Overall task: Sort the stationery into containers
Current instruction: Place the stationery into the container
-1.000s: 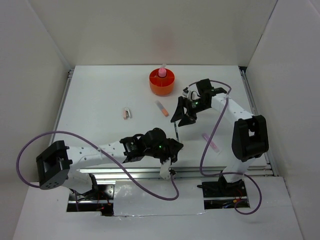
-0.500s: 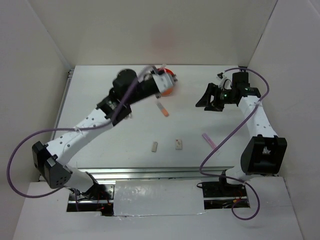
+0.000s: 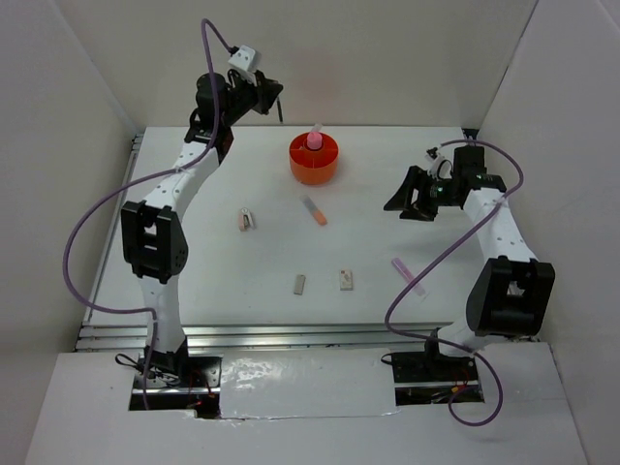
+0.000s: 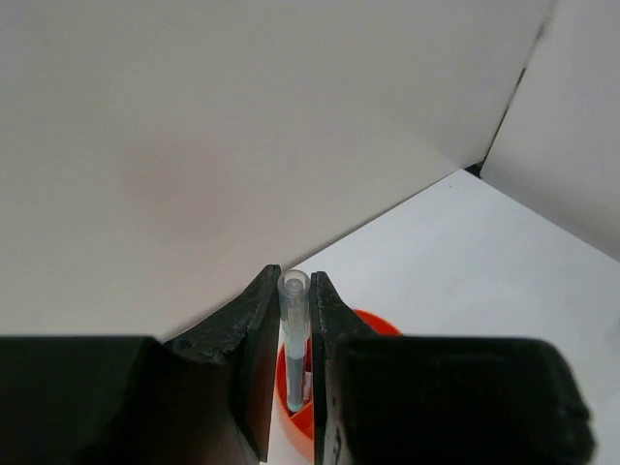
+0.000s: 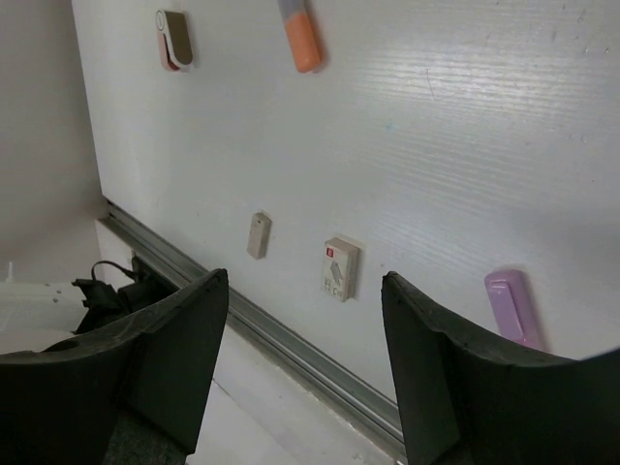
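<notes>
The robot's left gripper will release the thin pen inside the orange container, in the compartment (image 3: 301, 143) (image 4: 294, 387) next to the pink glue stick. The pen is still held above the container.
My left gripper (image 3: 274, 90) is raised high at the back left, near the wall, and is shut on a thin pen (image 3: 281, 108). In the left wrist view the pen (image 4: 294, 329) sits between the jaws of the left gripper (image 4: 294, 278), above the orange container (image 4: 371, 325). The container (image 3: 314, 170) holds a pink glue stick (image 3: 315, 139). On the table lie an orange-pink marker (image 3: 313, 210), a small stapler (image 3: 247, 220), a beige eraser (image 3: 300, 283), a white eraser (image 3: 346, 279) and a purple pen (image 3: 408, 276). My right gripper (image 3: 411, 198) hangs open and empty to the right.
White walls close in the table at the back and on both sides. A metal rail (image 5: 291, 349) runs along the near edge. Purple cables loop beside both arms. The right wrist view shows the white eraser (image 5: 339, 268), the beige eraser (image 5: 257, 235) and the marker (image 5: 301, 34).
My left arm has swung from the near front, past the orange container, up to the back left with the pen. The right gripper has moved right from the table's middle.
</notes>
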{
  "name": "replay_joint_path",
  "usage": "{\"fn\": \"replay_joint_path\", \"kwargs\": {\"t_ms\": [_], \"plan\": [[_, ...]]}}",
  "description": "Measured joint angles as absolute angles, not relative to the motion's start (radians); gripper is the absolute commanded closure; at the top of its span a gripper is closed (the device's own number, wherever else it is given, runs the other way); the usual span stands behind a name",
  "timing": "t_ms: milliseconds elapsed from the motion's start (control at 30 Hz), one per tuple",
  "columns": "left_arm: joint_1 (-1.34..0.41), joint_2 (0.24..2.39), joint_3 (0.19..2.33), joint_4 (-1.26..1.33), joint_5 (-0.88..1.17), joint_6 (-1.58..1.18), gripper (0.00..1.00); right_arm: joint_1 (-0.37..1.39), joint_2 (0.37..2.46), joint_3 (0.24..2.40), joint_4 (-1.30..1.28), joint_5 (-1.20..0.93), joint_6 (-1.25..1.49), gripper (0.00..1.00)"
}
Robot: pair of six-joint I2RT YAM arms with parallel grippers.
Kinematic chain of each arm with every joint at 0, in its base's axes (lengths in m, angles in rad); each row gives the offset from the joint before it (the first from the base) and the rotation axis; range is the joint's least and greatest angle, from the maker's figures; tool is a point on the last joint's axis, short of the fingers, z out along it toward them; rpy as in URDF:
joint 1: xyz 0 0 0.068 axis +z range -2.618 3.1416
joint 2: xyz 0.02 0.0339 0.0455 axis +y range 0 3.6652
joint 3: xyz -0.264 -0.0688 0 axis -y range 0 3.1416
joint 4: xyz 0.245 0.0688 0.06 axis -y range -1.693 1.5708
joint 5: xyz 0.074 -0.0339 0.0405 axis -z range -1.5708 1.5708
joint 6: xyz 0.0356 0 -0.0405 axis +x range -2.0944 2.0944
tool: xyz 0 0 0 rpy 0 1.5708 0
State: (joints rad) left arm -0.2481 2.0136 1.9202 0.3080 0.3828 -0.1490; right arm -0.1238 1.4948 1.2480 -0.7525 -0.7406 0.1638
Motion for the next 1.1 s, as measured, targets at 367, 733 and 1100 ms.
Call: {"fn": "replay_joint_path", "kwargs": {"t_ms": [367, 733, 1100], "plan": [[-0.239, 2.298, 2.125, 0.361, 0.448, -0.183, 1.0, -0.138, 1.547, 1.236, -0.745, -0.739, 0.162, 0.3], [-0.287, 2.355, 2.164, 0.352, 0.443, -0.102, 1.0, -0.147, 1.561, 1.232, -0.744, -0.741, 0.158, 0.3], [-0.286, 2.387, 2.17, 0.311, 0.401, -0.028, 1.0, -0.149, 1.563, 1.22, -0.744, -0.749, 0.157, 0.31]]}}
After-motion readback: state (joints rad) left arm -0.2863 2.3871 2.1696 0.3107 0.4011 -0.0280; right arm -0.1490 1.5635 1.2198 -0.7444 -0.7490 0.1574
